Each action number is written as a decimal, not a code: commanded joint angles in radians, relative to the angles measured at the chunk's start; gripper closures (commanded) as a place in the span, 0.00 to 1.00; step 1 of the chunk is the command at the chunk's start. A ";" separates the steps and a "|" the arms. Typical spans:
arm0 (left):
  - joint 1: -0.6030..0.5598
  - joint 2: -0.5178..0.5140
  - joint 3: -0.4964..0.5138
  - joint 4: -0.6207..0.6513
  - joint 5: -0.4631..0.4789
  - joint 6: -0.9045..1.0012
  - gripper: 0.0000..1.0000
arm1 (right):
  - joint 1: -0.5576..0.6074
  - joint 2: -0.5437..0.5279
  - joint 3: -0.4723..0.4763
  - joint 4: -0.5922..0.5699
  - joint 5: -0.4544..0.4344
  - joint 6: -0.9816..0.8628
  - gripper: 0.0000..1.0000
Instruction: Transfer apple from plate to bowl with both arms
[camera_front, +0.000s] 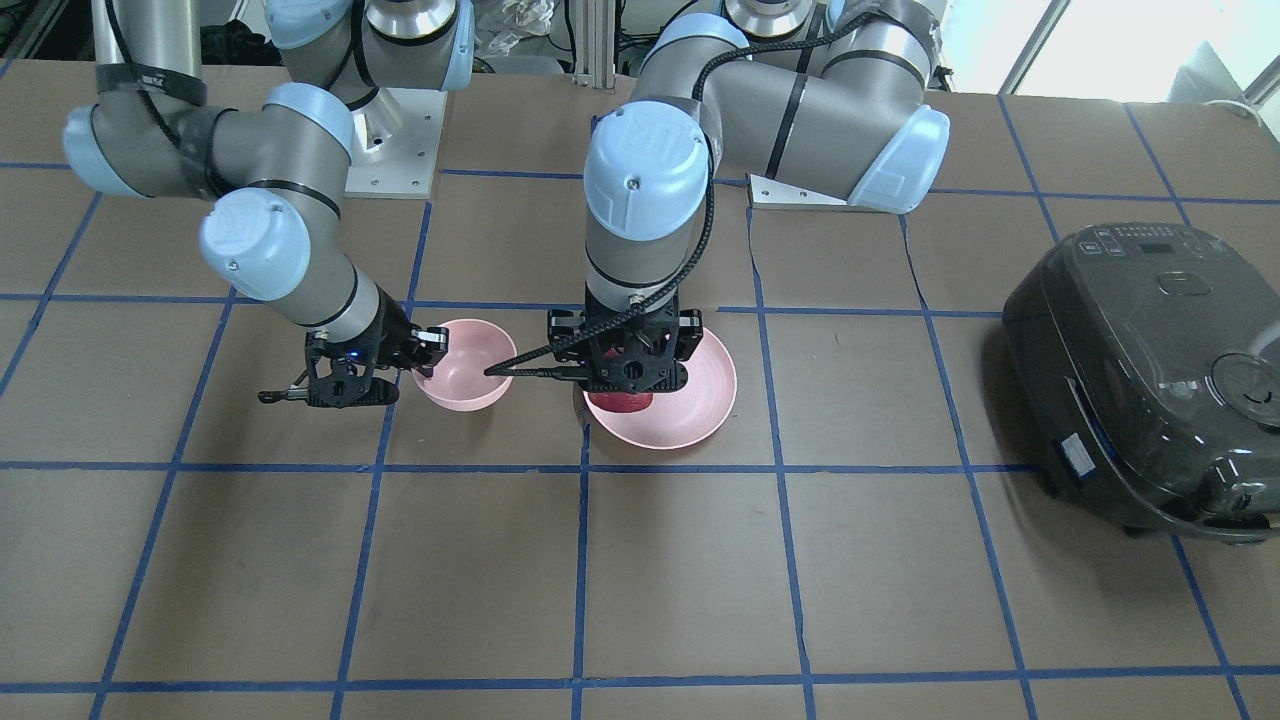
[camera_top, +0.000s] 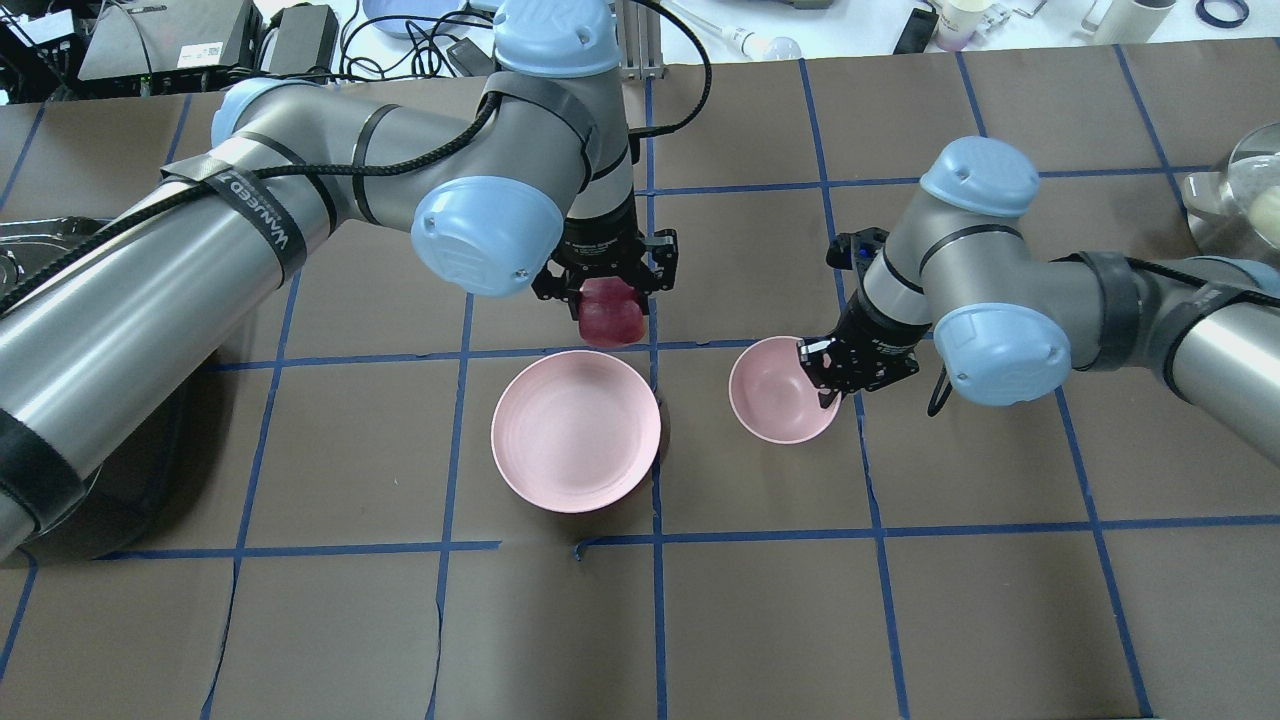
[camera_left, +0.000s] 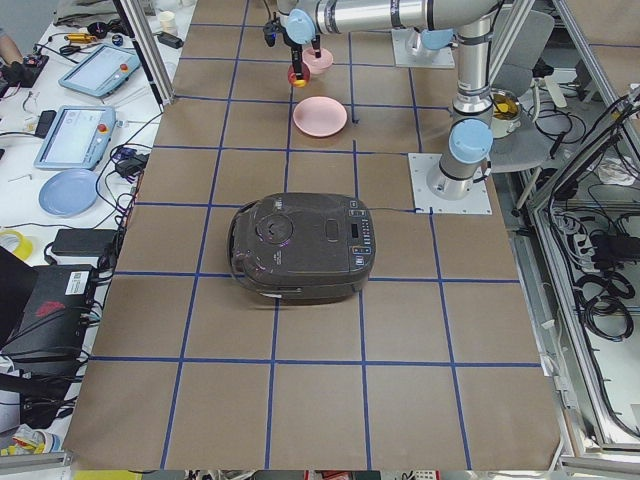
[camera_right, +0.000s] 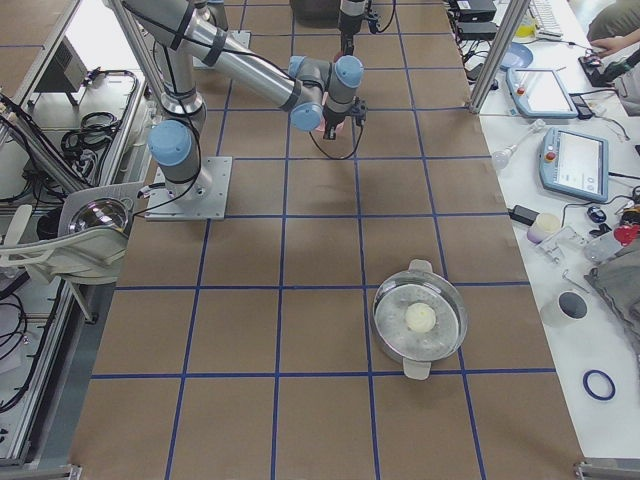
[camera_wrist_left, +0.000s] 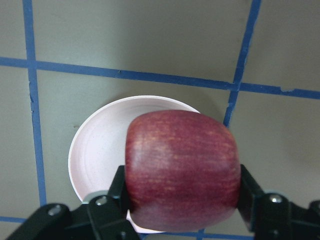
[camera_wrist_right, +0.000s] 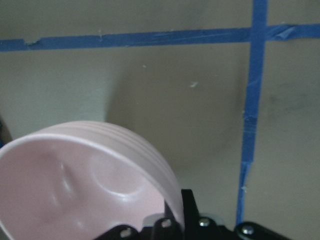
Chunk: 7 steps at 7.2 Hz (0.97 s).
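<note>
The dark red apple, now hanging above the wide pink plate, will be let go by my left gripper in the small pink bowl (camera_front: 504, 388) (camera_wrist_left: 307, 185), next to the wide pink plate.
My left gripper (camera_top: 607, 296) is shut on the dark red apple (camera_top: 610, 322) and holds it in the air above the wide pink plate (camera_top: 575, 470). In the left wrist view the apple (camera_wrist_left: 182, 165) sits between both fingers with the plate (camera_wrist_left: 92, 145) below it. In the front view the apple (camera_front: 625, 403) hangs under the gripper over the plate (camera_front: 700, 415). My right gripper (camera_top: 832, 378) is shut on the rim of the small pink bowl (camera_top: 775, 395), to the plate's right. The right wrist view shows the bowl (camera_wrist_right: 75, 175) close up, its rim between the fingers.
A dark rice cooker (camera_front: 1150, 380) stands on the table on my left side. A metal pot with a glass lid (camera_right: 420, 318) stands far to my right. Blue tape lines grid the brown table.
</note>
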 joint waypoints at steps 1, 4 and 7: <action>-0.019 0.001 0.001 0.012 0.000 -0.007 1.00 | 0.044 0.037 0.000 -0.016 0.037 0.030 1.00; -0.021 -0.004 0.001 0.013 -0.001 -0.023 1.00 | 0.044 0.043 -0.004 -0.022 0.082 0.027 0.02; -0.070 -0.022 -0.008 0.100 -0.007 -0.211 1.00 | 0.002 0.003 -0.085 -0.002 -0.008 0.027 0.00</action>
